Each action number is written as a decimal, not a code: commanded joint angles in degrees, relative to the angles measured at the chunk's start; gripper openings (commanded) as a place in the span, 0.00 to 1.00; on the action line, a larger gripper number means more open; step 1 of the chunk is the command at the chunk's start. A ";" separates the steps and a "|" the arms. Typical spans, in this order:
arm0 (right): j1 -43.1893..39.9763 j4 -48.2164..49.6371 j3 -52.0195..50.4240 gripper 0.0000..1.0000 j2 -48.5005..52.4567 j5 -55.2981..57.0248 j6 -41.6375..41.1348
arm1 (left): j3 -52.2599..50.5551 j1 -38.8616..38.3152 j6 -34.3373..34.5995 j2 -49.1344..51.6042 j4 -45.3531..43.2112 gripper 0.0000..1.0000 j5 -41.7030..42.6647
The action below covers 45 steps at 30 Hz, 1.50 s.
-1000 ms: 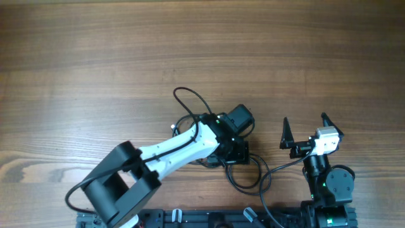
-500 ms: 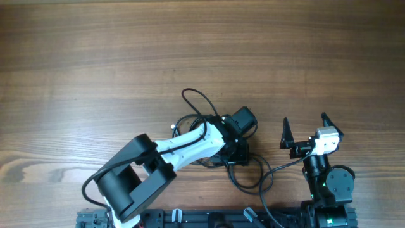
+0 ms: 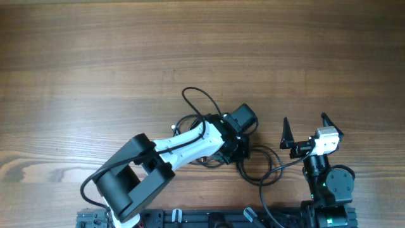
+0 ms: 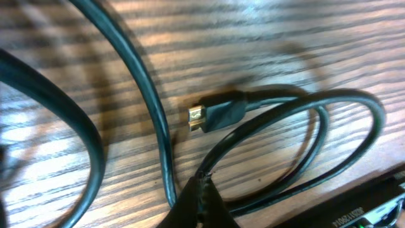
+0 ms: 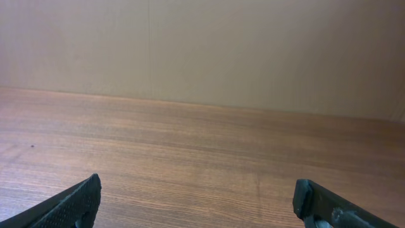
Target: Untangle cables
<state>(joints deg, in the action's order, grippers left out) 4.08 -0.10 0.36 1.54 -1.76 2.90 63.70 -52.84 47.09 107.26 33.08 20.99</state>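
I have just one part of the cable loop by the plug in my left gripper, so next I open, take the loop's parts together [image 4: 243, 206] and lift them clear of the tangle.
The cables [image 3: 201, 101] are thin black cords tangled around my left wrist near the table's front middle, with one loop behind it and another [image 3: 264, 170] to its right. My left gripper [image 3: 235, 151] is down on the tangle. In the left wrist view, the left gripper [image 4: 201, 185] is shut on one cable strand where it crosses another. A black plug with a gold tip [image 4: 217, 115] lies just beyond the jaws. My right gripper [image 3: 306, 132] stands open to the right of the tangle, apart from it. The right wrist view shows its fingertips [image 5: 76, 201] wide apart over bare wood.
The wooden table [image 3: 95, 69] stretches far and left of the arms. A thicker black wire [image 3: 285, 166] runs from the right arm toward the front edge, near the right loop. The arm bases [image 3: 215, 218] sit along the front edge.
My left gripper has closed on a cable strand. The left arm shifted slightly right, and the loop on its right has moved to the right.
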 commanded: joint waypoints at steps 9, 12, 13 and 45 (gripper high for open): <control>-0.28 0.15 -0.07 1.00 -0.20 -0.85 0.09 | 0.52 -3.74 -1.68 -2.12 -2.71 0.56 -10.45; -0.28 0.15 -0.07 1.00 -0.20 -0.85 0.09 | 0.37 -3.96 -1.70 -0.74 -2.89 0.55 -13.42; -0.28 0.17 -0.07 1.00 -0.20 -0.85 0.09 | 0.37 -4.13 -1.68 -0.04 -2.93 0.53 -13.40; -0.28 0.17 -0.07 1.00 -0.20 -0.85 0.07 | 3.67 -0.76 -1.70 -21.51 -9.53 0.04 -15.96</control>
<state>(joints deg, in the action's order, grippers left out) 4.08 -0.10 0.36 1.54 -1.76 2.90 66.43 -55.94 45.69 88.29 23.70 7.55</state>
